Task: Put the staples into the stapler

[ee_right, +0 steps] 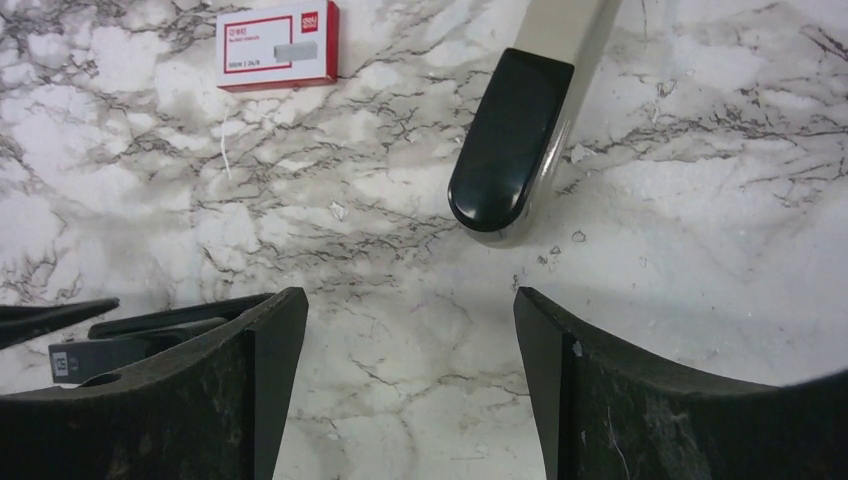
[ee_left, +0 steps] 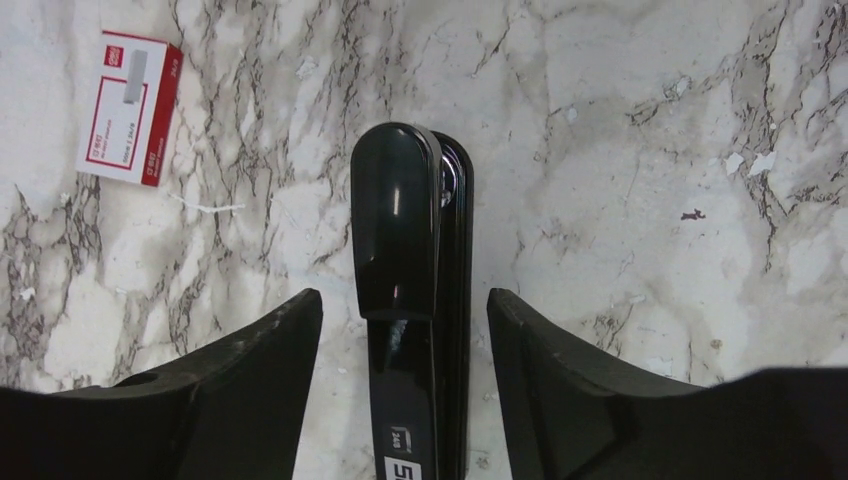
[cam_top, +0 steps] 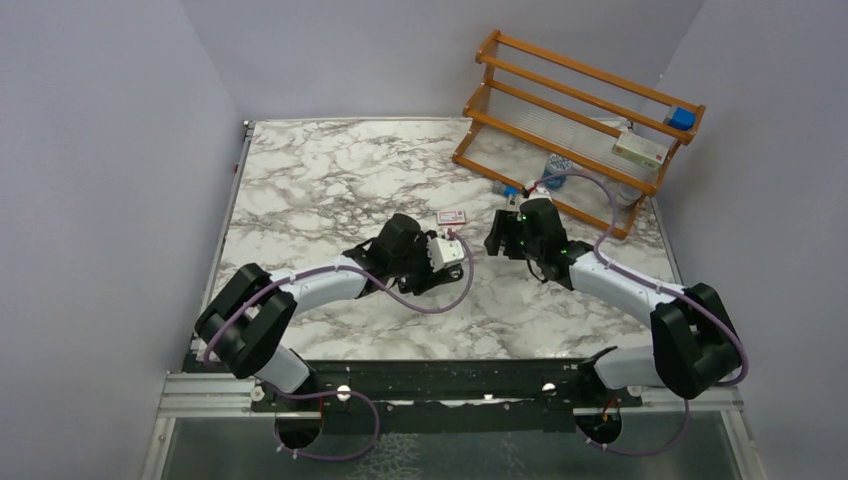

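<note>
The left gripper is around the middle of the black stapler, so it should move forward and take hold of the stapler's rounded front end (ee_left: 396,205) before the right gripper comes in.
The black stapler (ee_left: 395,220) lies closed on the marble table, its rounded front end pointing away from the left wrist camera. My left gripper (ee_left: 403,295) is open and straddles the stapler's middle, with a gap of table on each side. The pink-red staples box (ee_left: 130,108) lies shut to the stapler's left, label up. The box also shows in the top view (cam_top: 452,216) and the right wrist view (ee_right: 277,45). My right gripper (ee_right: 408,295) is open and empty over bare table. In the top view the two grippers (cam_top: 462,252) (cam_top: 497,238) are close together and hide the stapler. No staple strips show.
A black-capped grey bar (ee_right: 510,140) lies ahead of my right gripper; I cannot tell what it is. A thin pale sliver (ee_left: 205,208) lies near the box. A wooden rack (cam_top: 580,110) with small boxes stands at the back right. Grey walls close in both sides.
</note>
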Action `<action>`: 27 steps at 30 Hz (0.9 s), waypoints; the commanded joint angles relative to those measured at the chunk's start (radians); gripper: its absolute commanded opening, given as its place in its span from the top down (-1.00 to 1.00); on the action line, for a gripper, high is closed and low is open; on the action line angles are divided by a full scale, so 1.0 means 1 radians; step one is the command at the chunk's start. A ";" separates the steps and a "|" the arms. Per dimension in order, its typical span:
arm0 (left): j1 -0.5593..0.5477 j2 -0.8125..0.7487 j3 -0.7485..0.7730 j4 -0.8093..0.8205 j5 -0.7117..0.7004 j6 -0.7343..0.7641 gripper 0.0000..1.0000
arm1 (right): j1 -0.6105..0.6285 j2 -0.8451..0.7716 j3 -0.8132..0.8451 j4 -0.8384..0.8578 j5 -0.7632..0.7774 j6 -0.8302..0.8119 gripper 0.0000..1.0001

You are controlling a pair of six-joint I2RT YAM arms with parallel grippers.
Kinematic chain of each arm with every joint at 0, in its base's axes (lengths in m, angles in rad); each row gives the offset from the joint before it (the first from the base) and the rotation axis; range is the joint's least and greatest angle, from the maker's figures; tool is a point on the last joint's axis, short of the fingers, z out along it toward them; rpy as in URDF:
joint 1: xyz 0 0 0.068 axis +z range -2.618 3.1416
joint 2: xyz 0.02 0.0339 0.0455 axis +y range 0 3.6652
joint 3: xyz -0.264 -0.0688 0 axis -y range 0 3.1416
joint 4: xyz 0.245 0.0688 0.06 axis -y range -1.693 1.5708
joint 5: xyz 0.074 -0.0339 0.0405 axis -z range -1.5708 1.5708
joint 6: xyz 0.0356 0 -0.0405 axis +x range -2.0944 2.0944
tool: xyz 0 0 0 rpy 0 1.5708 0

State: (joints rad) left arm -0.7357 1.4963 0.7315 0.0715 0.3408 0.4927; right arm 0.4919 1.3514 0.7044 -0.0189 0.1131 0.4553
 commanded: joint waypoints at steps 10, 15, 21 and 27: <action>-0.008 0.122 0.159 -0.015 0.125 0.069 -0.35 | -0.012 -0.070 -0.085 0.002 0.019 0.009 -0.63; -0.015 0.163 0.175 -0.016 0.168 0.079 -0.27 | -0.012 -0.080 -0.119 0.022 -0.016 0.014 -0.63; -0.025 0.198 0.206 -0.050 0.156 0.095 -0.09 | -0.012 -0.064 -0.135 0.043 -0.042 0.024 -0.63; -0.030 0.199 0.201 -0.074 0.132 0.104 0.09 | -0.012 -0.049 -0.128 0.051 -0.056 0.019 -0.63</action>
State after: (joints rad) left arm -0.7570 1.6905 0.9176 0.0235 0.4568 0.5709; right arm 0.4843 1.2888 0.5743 -0.0040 0.0822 0.4713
